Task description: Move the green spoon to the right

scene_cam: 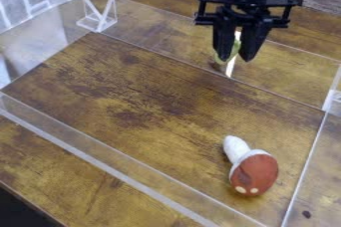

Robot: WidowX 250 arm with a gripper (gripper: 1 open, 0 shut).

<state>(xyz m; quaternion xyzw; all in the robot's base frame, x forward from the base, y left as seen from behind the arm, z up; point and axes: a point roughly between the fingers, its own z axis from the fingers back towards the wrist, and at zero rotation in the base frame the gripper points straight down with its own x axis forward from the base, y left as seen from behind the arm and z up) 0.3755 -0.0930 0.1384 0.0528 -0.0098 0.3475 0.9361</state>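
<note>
My gripper should release the green spoon on the wooden tabletop (253,110), just behind the white stem of the mushroom toy.
My gripper (237,54) hangs at the upper right of the view, pointing down over the far side of the wooden tabletop. Its dark fingers (221,40) are shut on the green spoon (234,44), of which only a pale yellow-green sliver shows between them. A white strip shows just below the fingers, on the table behind. The rest of the spoon is hidden by the fingers.
A mushroom toy (249,168) with a brown cap and white stem lies near the front right. Clear acrylic walls (120,176) box in the wooden surface. A small clear stand (95,14) sits at the back left.
</note>
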